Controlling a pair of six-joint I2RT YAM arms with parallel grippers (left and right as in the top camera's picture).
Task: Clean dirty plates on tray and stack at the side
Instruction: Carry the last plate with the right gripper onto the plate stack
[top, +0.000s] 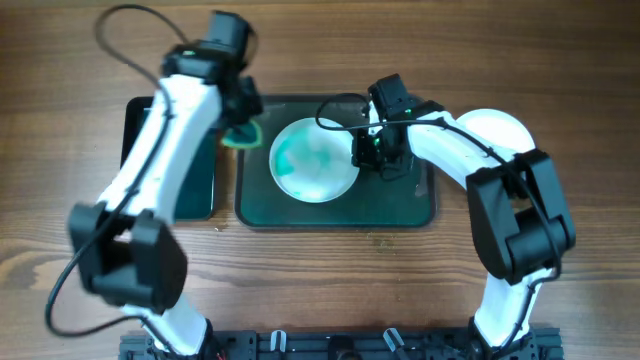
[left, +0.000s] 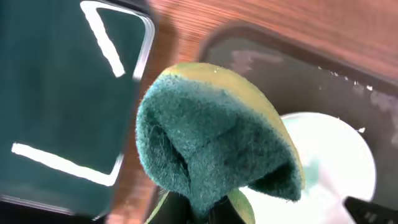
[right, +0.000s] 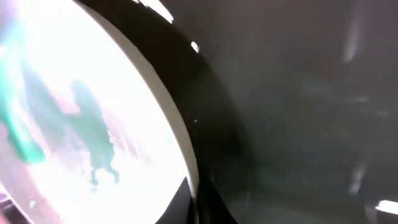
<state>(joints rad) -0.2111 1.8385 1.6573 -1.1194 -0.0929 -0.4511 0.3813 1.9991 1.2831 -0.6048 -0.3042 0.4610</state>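
The robot's right gripper should put the smeared plate down on the other white plate (top: 490, 151) beside the dark green tray.
One white plate (top: 315, 160) with a green smear lies on the dark green tray (top: 400, 205). My right gripper (top: 370, 150) is shut on the plate's right rim; the right wrist view shows the rim (right: 186, 149) between the jaws (right: 198, 198), over the tray floor (right: 298, 112). My left gripper (top: 240, 122) is shut on the green-yellow sponge (top: 243, 136) and holds it above the tray's left edge, just left of the plate. In the left wrist view the sponge (left: 217, 143) fills the middle, with the plate (left: 336, 165) to its right. A plain white plate (top: 497, 128) lies on the table right of the tray, partly under my right arm.
The smaller black-rimmed tray (top: 195, 190) lies left of the big tray, mostly under my left arm; it also shows in the left wrist view (left: 56, 93). Bare wooden table (top: 330, 280) lies in front of both trays.
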